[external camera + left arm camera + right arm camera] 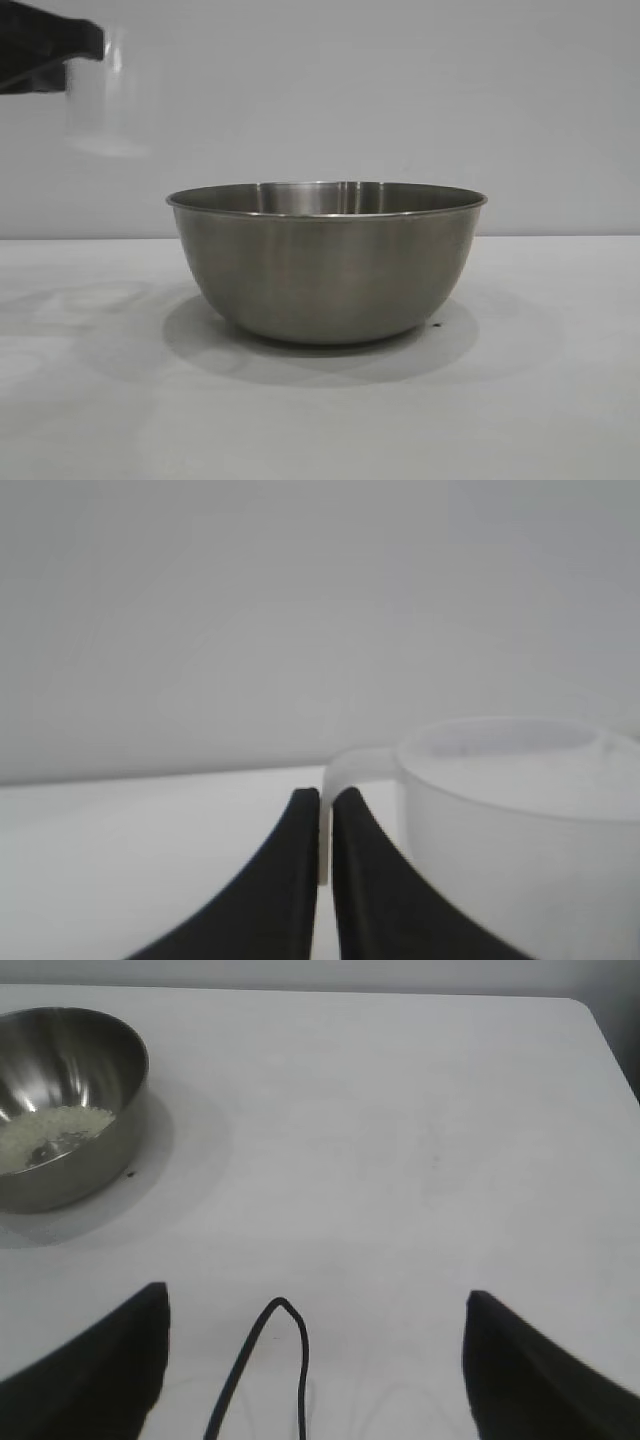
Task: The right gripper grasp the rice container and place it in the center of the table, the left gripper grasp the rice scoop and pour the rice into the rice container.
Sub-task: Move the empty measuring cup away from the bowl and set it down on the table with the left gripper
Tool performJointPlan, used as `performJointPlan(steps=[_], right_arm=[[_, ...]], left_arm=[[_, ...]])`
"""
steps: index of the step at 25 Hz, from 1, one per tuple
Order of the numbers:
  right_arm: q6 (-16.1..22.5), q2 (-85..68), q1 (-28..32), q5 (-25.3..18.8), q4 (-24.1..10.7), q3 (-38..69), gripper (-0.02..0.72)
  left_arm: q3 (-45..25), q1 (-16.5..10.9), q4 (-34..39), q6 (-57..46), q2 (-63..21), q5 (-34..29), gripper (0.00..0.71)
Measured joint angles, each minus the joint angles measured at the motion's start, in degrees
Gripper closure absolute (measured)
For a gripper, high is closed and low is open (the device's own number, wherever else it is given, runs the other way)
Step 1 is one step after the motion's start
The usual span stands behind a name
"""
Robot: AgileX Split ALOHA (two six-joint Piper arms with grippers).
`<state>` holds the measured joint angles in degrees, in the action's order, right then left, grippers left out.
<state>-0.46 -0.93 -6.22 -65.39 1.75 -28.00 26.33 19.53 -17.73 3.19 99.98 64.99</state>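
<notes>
My left gripper is going to let go of the rice scoop on the bare white table (pixel 95 309) next to the rice container. The scoop is now held high above the table.
The rice container (pixel 327 262), a big steel bowl, stands upright in the middle of the white table (pixel 540 400). In the right wrist view the rice container (pixel 110 1110) holds a pale layer of rice (pixel 50 1135) on its bottom. High at the far left, the left gripper (pixel 85 42) is shut on the handle of the rice scoop (pixel 112 95), a frosted plastic cup held upright above the table, left of the bowl. In the left wrist view the left gripper (pixel 325 802) pinches the scoop's thin handle tab; the rice scoop (pixel 520 820) sits just beyond. The right gripper (pixel 318 1305) stands open over bare table, away from the bowl.
A thin black cable loop (pixel 285 1345) hangs between the right gripper's fingers. The table's far edge and rounded corner (pixel 585 1010) show in the right wrist view. A plain grey wall (pixel 400 90) stands behind the table.
</notes>
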Motion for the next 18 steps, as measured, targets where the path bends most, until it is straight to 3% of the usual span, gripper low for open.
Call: performJointPlan(steps=[18], right_arm=[[0.00,0.00,0.00,0.00,0.00,0.00,0.144]], left_arm=[[-0.49,0.00,-0.80,0.00,13.56,0.07,0.710]])
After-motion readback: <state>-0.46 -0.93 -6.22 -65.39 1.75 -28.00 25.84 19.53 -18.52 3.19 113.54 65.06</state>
